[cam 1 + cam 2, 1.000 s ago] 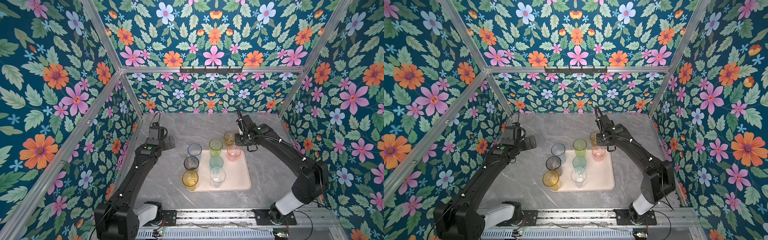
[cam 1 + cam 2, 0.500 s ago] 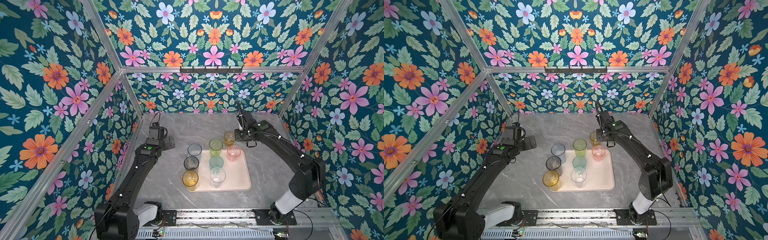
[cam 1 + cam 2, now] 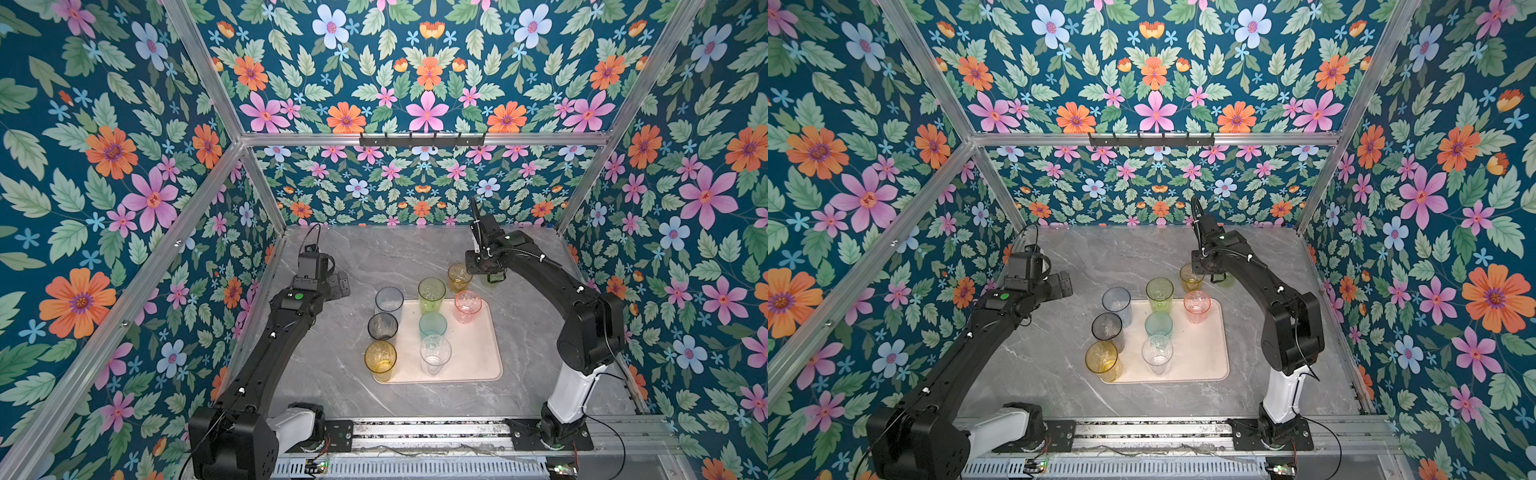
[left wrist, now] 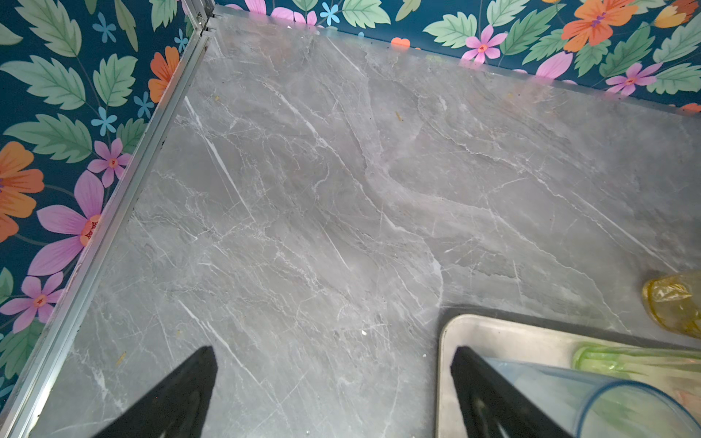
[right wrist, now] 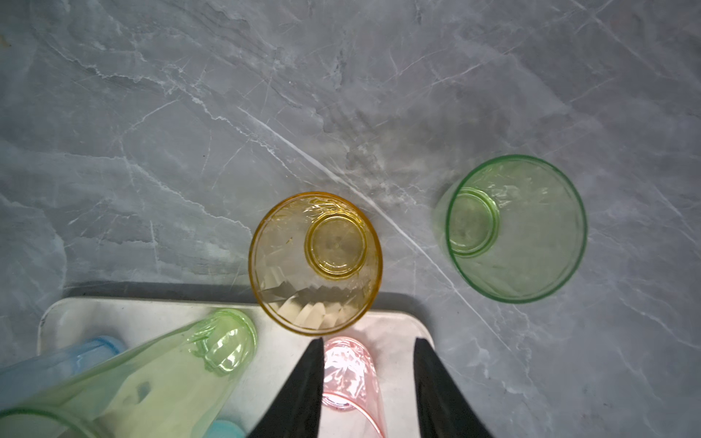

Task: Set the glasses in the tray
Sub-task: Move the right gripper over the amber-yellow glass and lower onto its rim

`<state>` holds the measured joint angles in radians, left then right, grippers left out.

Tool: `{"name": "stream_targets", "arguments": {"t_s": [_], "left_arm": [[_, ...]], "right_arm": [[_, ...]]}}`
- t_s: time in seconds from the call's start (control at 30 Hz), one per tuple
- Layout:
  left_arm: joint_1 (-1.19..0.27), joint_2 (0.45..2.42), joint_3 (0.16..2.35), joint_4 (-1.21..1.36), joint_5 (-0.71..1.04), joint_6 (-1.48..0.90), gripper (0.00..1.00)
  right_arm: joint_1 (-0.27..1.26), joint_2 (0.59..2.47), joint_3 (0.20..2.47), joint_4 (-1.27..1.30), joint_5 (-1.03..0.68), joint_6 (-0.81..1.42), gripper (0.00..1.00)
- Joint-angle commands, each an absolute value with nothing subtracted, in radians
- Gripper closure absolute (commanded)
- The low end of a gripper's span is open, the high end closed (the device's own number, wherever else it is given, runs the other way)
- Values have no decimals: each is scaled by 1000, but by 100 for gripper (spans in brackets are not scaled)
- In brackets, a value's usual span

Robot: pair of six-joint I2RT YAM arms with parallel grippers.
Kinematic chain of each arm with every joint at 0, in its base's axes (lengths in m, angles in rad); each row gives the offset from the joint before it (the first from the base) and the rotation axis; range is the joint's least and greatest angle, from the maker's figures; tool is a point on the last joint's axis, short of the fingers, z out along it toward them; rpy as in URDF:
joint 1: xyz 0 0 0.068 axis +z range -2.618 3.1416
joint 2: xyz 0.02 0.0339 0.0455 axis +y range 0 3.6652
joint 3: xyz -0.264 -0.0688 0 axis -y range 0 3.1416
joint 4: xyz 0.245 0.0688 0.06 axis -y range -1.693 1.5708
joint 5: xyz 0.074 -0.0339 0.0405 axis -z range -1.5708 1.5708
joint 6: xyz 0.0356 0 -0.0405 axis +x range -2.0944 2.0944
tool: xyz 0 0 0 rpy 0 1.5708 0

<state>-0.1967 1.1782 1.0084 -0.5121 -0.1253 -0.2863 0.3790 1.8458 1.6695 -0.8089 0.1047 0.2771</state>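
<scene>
The short amber glass has its rim on the side (image 3: 470, 276) (image 5: 380, 276) next to the short green glass, and my right gripper should close on that rim.
The pink-beige tray (image 3: 478, 357) lies mid-table. On it stand the pale blue (image 3: 389, 300), grey (image 3: 382, 326), tall amber (image 3: 380, 359), tall green (image 3: 432, 291), teal (image 3: 432, 325), clear (image 3: 435, 353) and pink (image 3: 468, 305) glasses. A short amber glass (image 5: 315, 261) and a short green glass (image 5: 516, 227) stand on the table just behind the tray. My right gripper (image 3: 485, 272) hovers open above them and holds nothing; in the right wrist view the pink glass (image 5: 349, 371) shows below its jaws. My left gripper (image 3: 338, 284) hangs wide open left of the tray.
The grey marble table (image 3: 374, 253) is walled by floral panels at the back and both sides. An aluminium rail (image 4: 113, 197) runs along the left edge. A metal rail (image 3: 415, 432) with both arm bases crosses the front.
My right gripper has drifted slightly toward the back wall, away from the pink glass. The left arm and all the glasses stay where they were.
</scene>
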Motion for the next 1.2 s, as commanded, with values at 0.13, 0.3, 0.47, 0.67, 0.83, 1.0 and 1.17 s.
{"name": "stream_targets", "arguments": {"t_s": [0.13,0.3,0.47,0.67,0.83,1.0,1.17], "left_arm": [[-197,1177,1015,-511,-120,-282,0],[-196,1177,1015,-511,-119,-281,1],[-196,1177,1015,-511,-120,-281,1],[-196,1179,1015,-511,-121,-281,1],[-196,1180,1015,-511,-118,-282,1],[-196,1181,1015,-512,-119,-281,1],[-196,1180,1015,-512,-118,-282,1]], "right_arm": [[360,1903,1723,-831,86,241,59],[352,1946,1753,-845,83,235,60],[348,1982,1779,-854,76,234,60],[339,2006,1790,-856,67,235,60],[330,2020,1791,-854,51,240,61],[328,2034,1790,-851,42,245,61],[325,2043,1790,-849,40,247,61]]}}
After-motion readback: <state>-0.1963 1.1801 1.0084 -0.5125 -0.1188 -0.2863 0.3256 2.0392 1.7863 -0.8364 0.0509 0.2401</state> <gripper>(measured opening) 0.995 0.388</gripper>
